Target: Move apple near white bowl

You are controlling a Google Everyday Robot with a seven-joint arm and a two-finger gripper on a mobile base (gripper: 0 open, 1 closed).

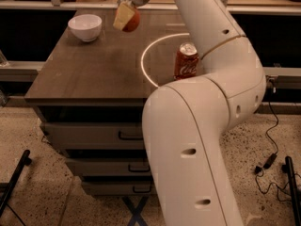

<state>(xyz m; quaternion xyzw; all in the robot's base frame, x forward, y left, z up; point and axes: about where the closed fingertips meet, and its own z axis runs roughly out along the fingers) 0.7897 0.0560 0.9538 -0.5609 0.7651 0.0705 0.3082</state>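
Next, my gripper releases the apple, still held above the far middle tabletop, on the dark tabletop (115,36) next to the white bowl, on the side of the bowl that faces the white ring.
My gripper (125,19) hangs over the far middle of the dark tabletop, shut on the orange-red apple (133,22), which peeks out from behind a pale yellow finger (121,17). The apple is held above the table surface. The white bowl (85,27) sits on the far left part of the table, a short way left of the gripper.
A red Coca-Cola can (186,61) stands upright on the right part of the table (84,74), by a white ring of light. My white arm (202,107) fills the right foreground. Drawers are below the tabletop. A shelf rail runs behind the table.
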